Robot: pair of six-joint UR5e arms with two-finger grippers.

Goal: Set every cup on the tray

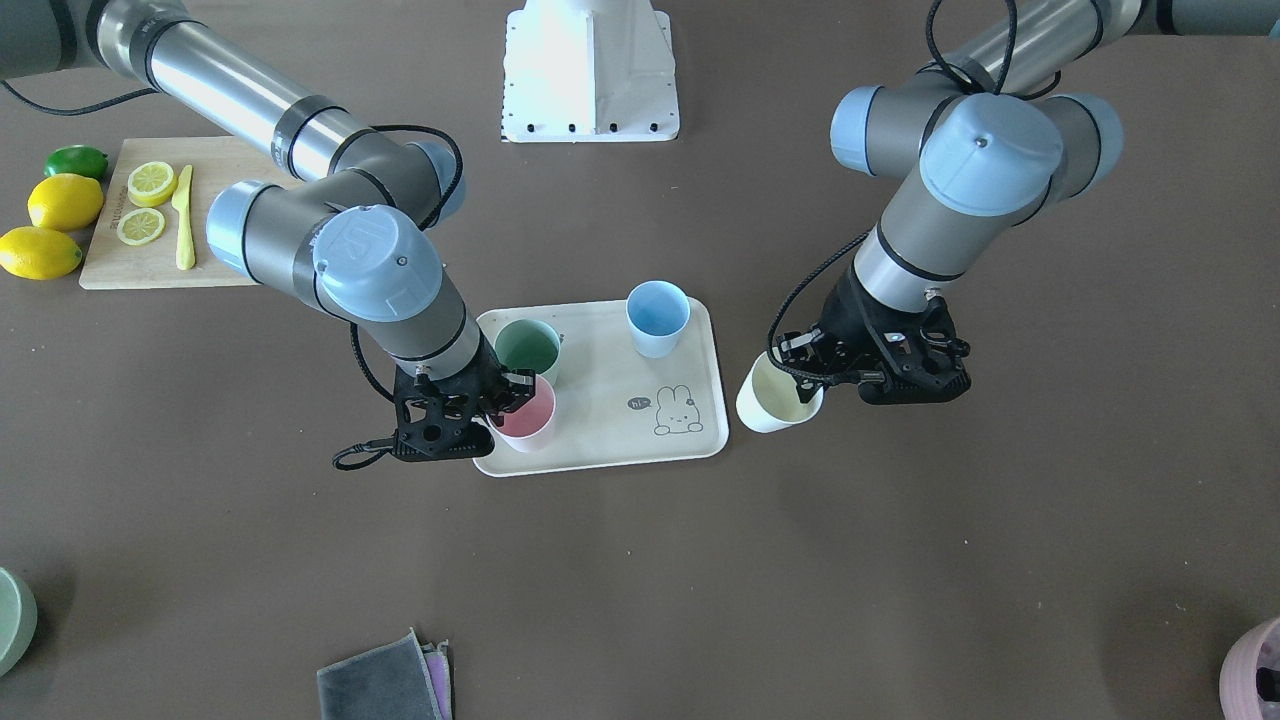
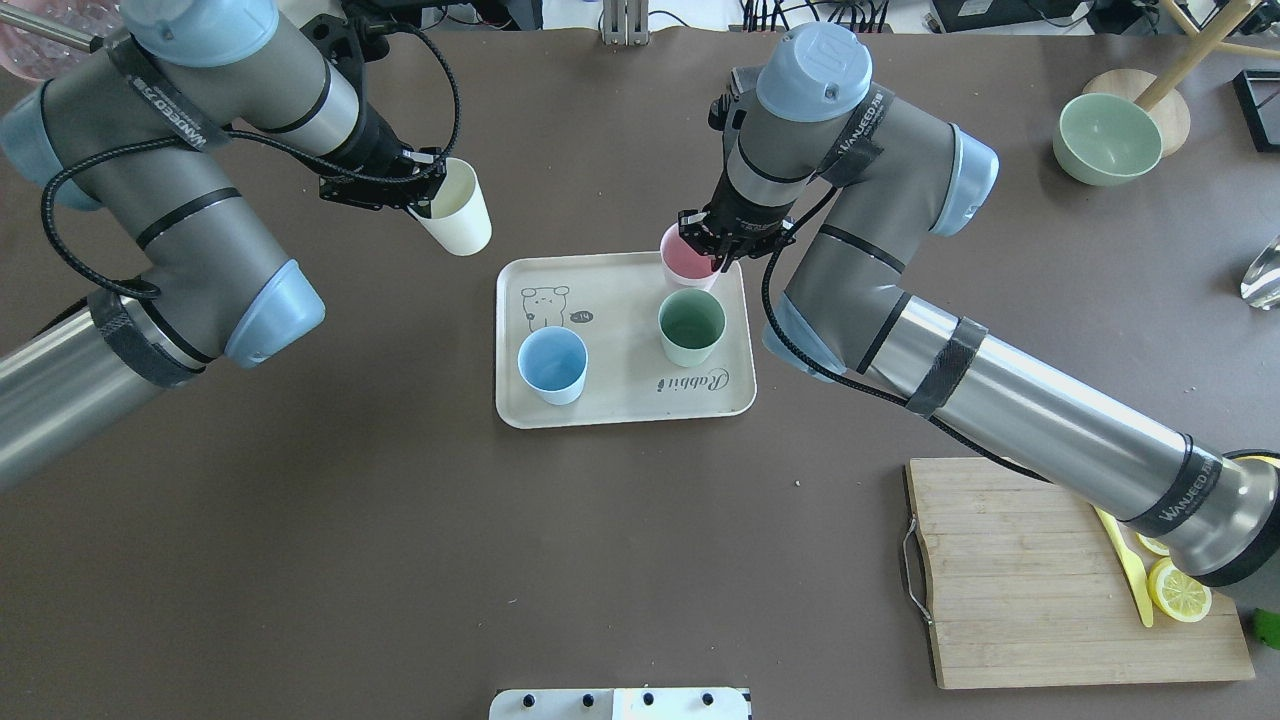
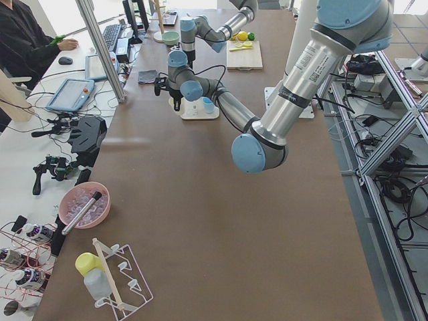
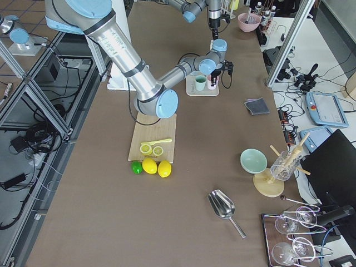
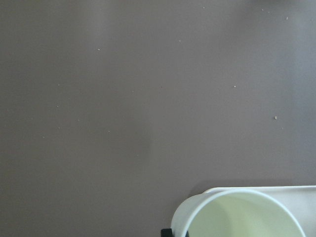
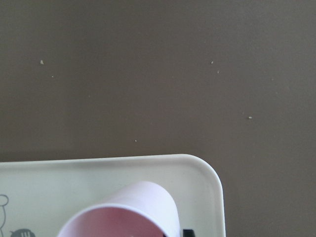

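My left gripper needs to let go of the cream cup onto the rabbit drawing of the beige tray [image 1: 667, 410], in a spot that is near the blue cup.
The beige tray [image 1: 600, 425] [image 2: 620, 300] with a rabbit drawing lies mid-table. A blue cup [image 1: 657, 317] [image 2: 552, 365] and a green cup [image 1: 527, 350] [image 2: 691, 327] stand on it. My right gripper [image 1: 505, 400] [image 2: 712, 245] is shut on the rim of a pink cup [image 1: 527, 418] [image 2: 684, 258] at the tray's far corner; that cup [image 6: 123, 212] and the tray corner [image 6: 197, 170] show in the right wrist view. My left gripper [image 1: 810, 360] [image 2: 425, 190] is shut on a cream cup [image 1: 778, 400] [image 2: 458, 215] [image 5: 242, 215], tilted, just beside the tray's edge.
A wooden cutting board [image 2: 1040, 570] [image 1: 150, 262] with lemon slices and a yellow knife lies on the robot's right, with lemons [image 1: 62, 200] and a lime beside it. A green bowl [image 2: 1105, 138] and folded cloths [image 1: 385, 680] sit on the far side.
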